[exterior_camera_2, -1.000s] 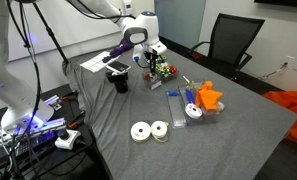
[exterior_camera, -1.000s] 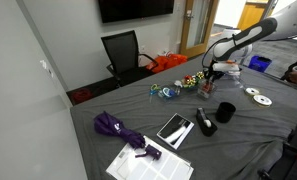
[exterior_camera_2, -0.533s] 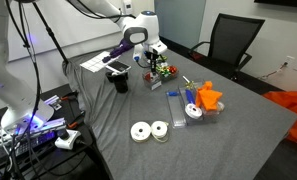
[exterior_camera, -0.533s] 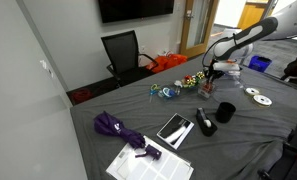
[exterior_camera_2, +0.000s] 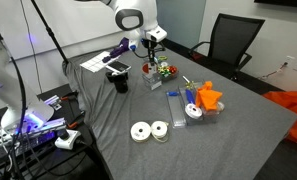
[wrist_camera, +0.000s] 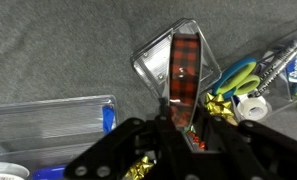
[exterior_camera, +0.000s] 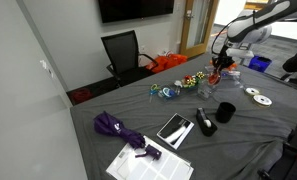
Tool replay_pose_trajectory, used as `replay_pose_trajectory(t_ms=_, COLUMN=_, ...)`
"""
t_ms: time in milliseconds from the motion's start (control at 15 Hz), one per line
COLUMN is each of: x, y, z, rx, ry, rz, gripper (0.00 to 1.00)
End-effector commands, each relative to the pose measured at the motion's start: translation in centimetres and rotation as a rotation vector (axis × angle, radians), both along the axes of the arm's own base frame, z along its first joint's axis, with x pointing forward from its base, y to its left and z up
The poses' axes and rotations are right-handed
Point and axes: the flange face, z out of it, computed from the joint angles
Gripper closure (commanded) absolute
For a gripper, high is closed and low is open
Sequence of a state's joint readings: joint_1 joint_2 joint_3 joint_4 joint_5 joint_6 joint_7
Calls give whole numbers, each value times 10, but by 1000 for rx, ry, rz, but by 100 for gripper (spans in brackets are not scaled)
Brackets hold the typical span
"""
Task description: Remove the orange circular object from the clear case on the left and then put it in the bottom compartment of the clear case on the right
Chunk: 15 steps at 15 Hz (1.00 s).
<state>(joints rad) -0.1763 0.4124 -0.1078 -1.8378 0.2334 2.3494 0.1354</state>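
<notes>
The robot's gripper needs to set the orange circular object, now held above the colourful case, down in the long clear compartment (exterior_camera: 238,72) (wrist_camera: 13,134) beside the white roll.
In the wrist view my gripper (wrist_camera: 185,128) is shut on an orange-red plaid circular roll (wrist_camera: 185,65), seen edge-on, with an empty clear case on the table behind its upper part. A clear case of bows and clips (wrist_camera: 263,75) lies on one side of it. A second clear case with blue parts (wrist_camera: 48,125) lies on the other side. In both exterior views the gripper (exterior_camera: 216,70) (exterior_camera_2: 151,52) hangs above the clear case next to the colourful case (exterior_camera: 193,80) (exterior_camera_2: 164,71). The second case (exterior_camera_2: 191,106) lies further along the table. The contact between finger pads and roll is partly hidden.
A black cup (exterior_camera: 225,112) (exterior_camera_2: 120,80) stands close to the cases. White tape rolls (exterior_camera_2: 148,130) (exterior_camera: 258,98), a purple umbrella (exterior_camera: 113,125), papers (exterior_camera: 148,160) and a tablet (exterior_camera: 174,129) lie on the grey table. A black chair (exterior_camera: 123,50) stands behind.
The arm has lifted up and away from the colourful case, and the gripper now sits higher above the table with the roll between its fingers.
</notes>
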Motion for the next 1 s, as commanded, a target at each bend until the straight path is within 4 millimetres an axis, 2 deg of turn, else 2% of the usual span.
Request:
replay_pose_trajectory(t_ms=0, x=-30, y=-19, z=47, rx=13, ry=-30, rz=29, gripper=93)
replay_pose_trajectory(t_ms=200, x=-40, y=-47, z=75, rx=-60, ry=-70, rz=51, gripper=93)
replay_pose_trajectory(t_ms=400, x=-43, y=-84, z=85, rx=-181, ry=-96, rz=87, gripper=93)
replay_pose_trajectory(t_ms=667, x=-39, y=-123, z=84, rx=-373, ry=-76, rz=187, gripper=93)
replay_pose_trajectory(t_ms=933, x=-28, y=-140, z=64, rx=-466, ry=-21, rz=347, gripper=93)
